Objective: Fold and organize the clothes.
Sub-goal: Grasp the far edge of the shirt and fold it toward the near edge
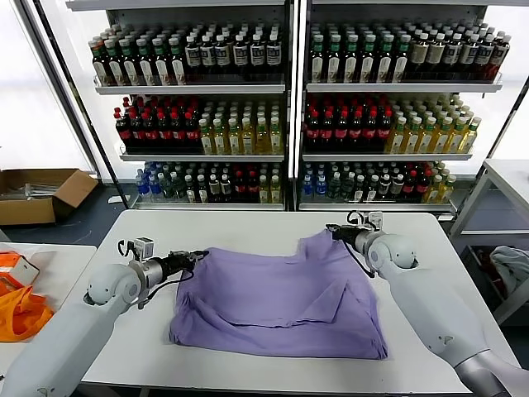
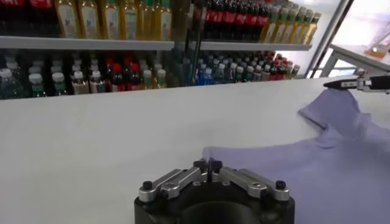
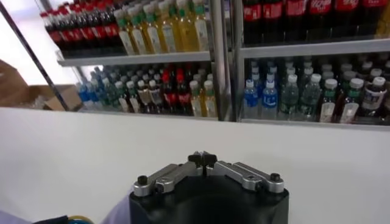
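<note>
My right gripper has the lavender T-shirt's peaked corner. It will let go of it on the T-shirt [image 1: 362, 310] between the loose fold and the T-shirt's edge.
A lavender T-shirt [image 1: 281, 298] lies spread and partly folded in the middle of the white table [image 1: 248, 227]; no print shows. My left gripper [image 1: 198, 255] is low at the shirt's far left corner, and its jaws [image 2: 208, 164] are shut right at the fabric edge [image 2: 341, 164]. My right gripper [image 1: 334, 232] is at the shirt's far right corner, shut [image 3: 202, 159], and the fabric rises in a peak up to it. A bit of the shirt [image 3: 119, 214] shows under it. The right gripper also shows in the left wrist view [image 2: 329, 84].
Shelves of bottles [image 1: 248, 124] stand behind the table. A cardboard box [image 1: 37, 194] sits on the floor at the left. An orange bag [image 1: 16, 310] lies on a side table at the left. Another table [image 1: 508, 178] stands at the right.
</note>
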{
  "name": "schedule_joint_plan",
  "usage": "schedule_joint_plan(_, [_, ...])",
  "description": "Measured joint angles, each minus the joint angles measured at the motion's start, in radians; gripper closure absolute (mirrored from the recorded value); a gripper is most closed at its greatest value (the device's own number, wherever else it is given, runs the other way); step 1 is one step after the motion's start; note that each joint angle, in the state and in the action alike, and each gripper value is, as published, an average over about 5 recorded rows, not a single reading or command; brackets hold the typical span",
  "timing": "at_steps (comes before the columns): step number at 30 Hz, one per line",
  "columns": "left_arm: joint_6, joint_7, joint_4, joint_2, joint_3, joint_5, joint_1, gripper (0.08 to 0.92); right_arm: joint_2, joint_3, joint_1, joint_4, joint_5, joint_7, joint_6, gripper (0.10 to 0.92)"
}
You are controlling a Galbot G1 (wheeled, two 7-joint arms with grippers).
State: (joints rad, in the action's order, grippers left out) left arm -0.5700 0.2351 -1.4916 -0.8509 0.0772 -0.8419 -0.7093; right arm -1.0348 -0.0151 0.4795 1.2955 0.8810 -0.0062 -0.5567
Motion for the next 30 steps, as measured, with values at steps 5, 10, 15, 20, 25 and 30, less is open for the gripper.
schedule_joint_plan(5, [-0.004, -0.016, -0.060, 0.017, 0.028, -0.015, -0.033, 0.911, 0.036, 0.052, 0.065, 0.111, 0.040, 0.028, -0.011, 0.919])
schedule_joint_plan(10, [-0.006, -0.030, -0.133, 0.035, 0.067, -0.020, -0.086, 0.911, 0.077, 0.106, 0.146, 0.229, 0.076, 0.055, -0.015, 0.919])
schedule_joint_plan(15, [-0.006, -0.044, -0.214, 0.055, 0.118, -0.024, -0.159, 0.911, 0.123, 0.168, 0.254, 0.357, 0.108, 0.084, -0.017, 0.919])
schedule_joint_plan(20, [-0.007, -0.061, -0.300, 0.081, 0.170, -0.031, -0.249, 0.911, 0.163, 0.242, 0.392, 0.495, 0.130, 0.110, -0.019, 0.919])
schedule_joint_plan(25, [-0.008, -0.073, -0.380, 0.110, 0.221, -0.028, -0.349, 0.911, 0.191, 0.327, 0.543, 0.620, 0.135, 0.123, -0.020, 0.919])
schedule_joint_plan(30, [-0.008, -0.078, -0.446, 0.138, 0.267, -0.018, -0.461, 0.911, 0.196, 0.412, 0.702, 0.715, 0.124, 0.125, -0.020, 0.919])
